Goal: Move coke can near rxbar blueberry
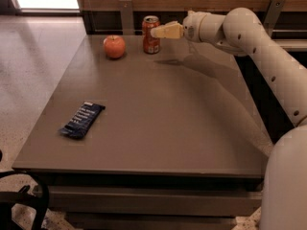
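The middle of the coke can (150, 35), between its silver top and its bottom, will be gripped by my gripper.
The coke can (150, 35) stands upright at the far edge of the table, an orange-red can with a silver top. My gripper (156, 32) reaches in from the right at can height, its pale fingertips at the can's right side. The rxbar blueberry (82, 120) lies flat in its dark navy wrapper on the near left part of the table, far from the can and gripper.
A red-orange apple (114, 46) sits just left of the can. The brown table (158, 128) has a wooden wall with metal brackets behind its far edge. My white arm (259, 47) stretches across the right side. A dark wheel shows at the lower left.
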